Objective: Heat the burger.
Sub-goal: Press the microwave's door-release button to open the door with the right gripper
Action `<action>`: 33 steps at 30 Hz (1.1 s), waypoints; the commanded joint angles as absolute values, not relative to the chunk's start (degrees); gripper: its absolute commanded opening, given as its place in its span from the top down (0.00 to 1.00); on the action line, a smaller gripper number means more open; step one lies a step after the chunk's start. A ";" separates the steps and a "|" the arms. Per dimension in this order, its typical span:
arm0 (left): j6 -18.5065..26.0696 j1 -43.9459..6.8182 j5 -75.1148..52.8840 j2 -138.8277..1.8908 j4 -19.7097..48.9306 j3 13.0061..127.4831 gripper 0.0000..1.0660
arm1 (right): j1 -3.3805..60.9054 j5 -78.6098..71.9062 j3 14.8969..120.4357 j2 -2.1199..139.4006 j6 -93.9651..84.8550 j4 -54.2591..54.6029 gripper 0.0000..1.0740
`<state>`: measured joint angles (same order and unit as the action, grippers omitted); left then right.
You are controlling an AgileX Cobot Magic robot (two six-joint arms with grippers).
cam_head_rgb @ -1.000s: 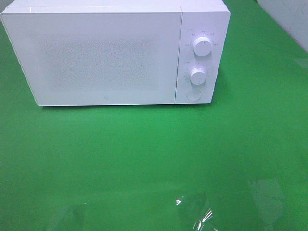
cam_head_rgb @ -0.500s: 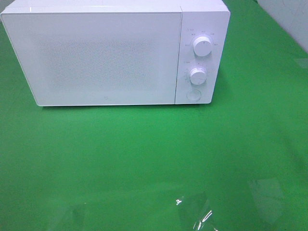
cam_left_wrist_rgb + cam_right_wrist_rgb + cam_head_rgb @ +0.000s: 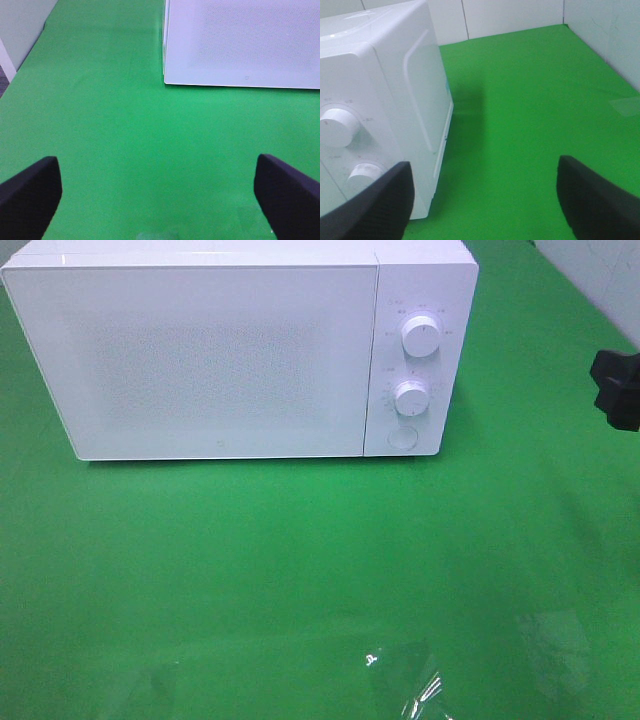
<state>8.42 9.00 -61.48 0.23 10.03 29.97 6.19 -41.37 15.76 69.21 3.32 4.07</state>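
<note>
I should next move my right gripper to the microwave's round button (image 3: 403, 437), below the lower knob, and close it in front of that button.
The burger is out of view in every frame. A white microwave (image 3: 220, 350) stands at the back of the green table with its door shut. It also shows as the microwave (image 3: 240, 45) in the left wrist view and the microwave (image 3: 380, 100) in the right wrist view. My left gripper (image 3: 159, 195) hovers over bare green cloth in front of the door's left corner, open and empty. My right gripper (image 3: 485, 200) is open and empty beside the microwave's right side. A black part of the right arm (image 3: 618, 388) shows at the right edge.
Two white knobs, the upper knob (image 3: 421, 336) and the lower knob (image 3: 411, 398), sit above a round button (image 3: 402, 437) on the control panel. Shiny clear tape patches (image 3: 400, 680) lie on the cloth near the front edge. A white wall (image 3: 600, 30) borders the table on the right.
A black part of the right arm has come into the exterior view at the right edge. Nothing else has moved.
</note>
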 commanded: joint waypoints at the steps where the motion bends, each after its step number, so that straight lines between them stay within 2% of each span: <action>1: 8.14 8.59 -61.54 0.52 10.37 29.74 0.09 | 7.16 -45.32 15.36 70.99 0.80 7.22 0.29; 3: 8.14 8.59 -61.54 0.52 10.37 29.74 0.09 | 11.23 -48.36 14.95 72.88 -3.90 12.49 0.29; 6: 8.14 8.59 -61.54 0.52 10.37 29.74 0.09 | 13.06 -49.73 14.67 73.80 -5.90 14.61 0.29; 8: 8.14 8.59 -61.54 0.52 10.37 29.74 0.09 | 20.40 -55.18 14.44 77.35 -12.55 22.86 0.29; 9: 8.14 8.59 -61.54 0.52 10.37 29.74 0.09 | 20.40 -55.18 14.44 77.35 -12.55 22.86 0.29; 10: 8.14 8.59 -61.54 0.52 10.37 29.74 0.09 | 23.66 -58.16 14.44 79.18 -14.55 25.78 0.29; 11: 8.14 8.59 -61.54 0.52 10.37 29.74 0.09 | 23.66 -58.16 14.44 79.18 -14.55 25.78 0.29; 18: 8.14 8.59 -61.54 0.52 10.37 29.74 0.09 | 35.47 -67.38 14.50 86.17 -15.41 34.84 0.29; 27: 8.14 8.59 -61.54 0.52 10.37 29.74 0.09 | 45.15 -69.44 17.02 93.62 -15.41 42.00 0.29; 33: 8.14 8.59 -61.54 0.52 10.37 29.74 0.09 | 47.67 -69.56 19.42 96.60 -15.41 43.89 0.29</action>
<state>8.42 9.00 -61.48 0.23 10.03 29.97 47.27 -68.53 18.96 96.60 -14.90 43.43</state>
